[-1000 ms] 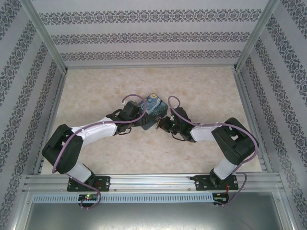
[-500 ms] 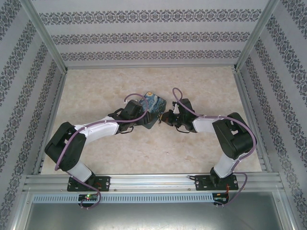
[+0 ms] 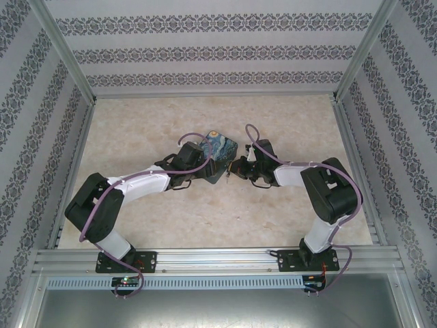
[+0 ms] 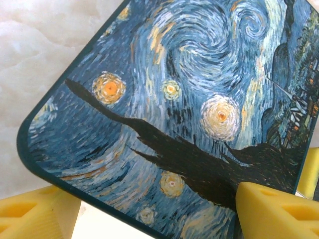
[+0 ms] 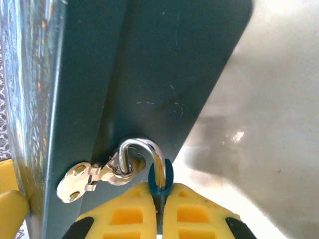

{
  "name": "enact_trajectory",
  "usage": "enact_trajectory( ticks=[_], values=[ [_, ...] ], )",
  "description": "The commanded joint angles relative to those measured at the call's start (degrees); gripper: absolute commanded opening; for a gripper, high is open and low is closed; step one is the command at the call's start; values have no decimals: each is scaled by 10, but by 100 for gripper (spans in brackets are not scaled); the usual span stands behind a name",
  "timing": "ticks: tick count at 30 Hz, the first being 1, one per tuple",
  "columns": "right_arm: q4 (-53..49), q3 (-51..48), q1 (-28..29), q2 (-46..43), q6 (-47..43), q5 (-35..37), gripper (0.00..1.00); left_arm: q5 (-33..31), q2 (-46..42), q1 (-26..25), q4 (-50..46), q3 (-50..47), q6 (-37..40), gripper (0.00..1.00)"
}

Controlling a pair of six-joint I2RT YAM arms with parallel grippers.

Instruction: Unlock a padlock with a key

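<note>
Next, I release the small blue piece with my right gripper on the marbled tabletop just out from the box's teal side (image 3: 262,174).
The lockbox, a box (image 3: 220,147) with a Starry Night lid, is held tilted above mid-table by my left gripper (image 3: 207,160). In the left wrist view the painted lid (image 4: 189,99) spans the frame, and the left gripper's fingers stand wide apart at its lower edge, with one yellow finger (image 4: 279,214) over the lid. My right gripper (image 3: 236,168) presses up to the box's teal side (image 5: 149,64). There a silvery shackle (image 5: 152,149) hooks through a hasp (image 5: 79,183). The right gripper (image 5: 160,194) is shut on a small blue piece (image 5: 162,179) at the shackle's foot. Key head or lock body, I cannot tell.
A pale marbled tabletop (image 3: 205,219) lies under both arms. Patterned walls (image 3: 218,55) with metal corner posts (image 3: 68,61) enclose three sides. An aluminium rail (image 3: 218,260) carrying the arm bases runs along the near edge.
The box has turned a little and shifted slightly back. The right gripper has moved slightly back and right at the box's side.
</note>
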Motion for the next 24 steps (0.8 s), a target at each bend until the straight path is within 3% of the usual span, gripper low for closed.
enact_trajectory(
  ticks=[1, 11, 24],
  values=[
    [-12, 36, -22, 8, -11, 17, 0, 1, 38, -6, -117, -26, 20, 80],
    [-73, 87, -40, 26, -51, 10, 0, 7, 41, -7, -118, -26, 21, 79],
    [-46, -25, -100, -35, -39, 23, 0, 6, 24, -6, -131, -18, 28, 80]
  ],
)
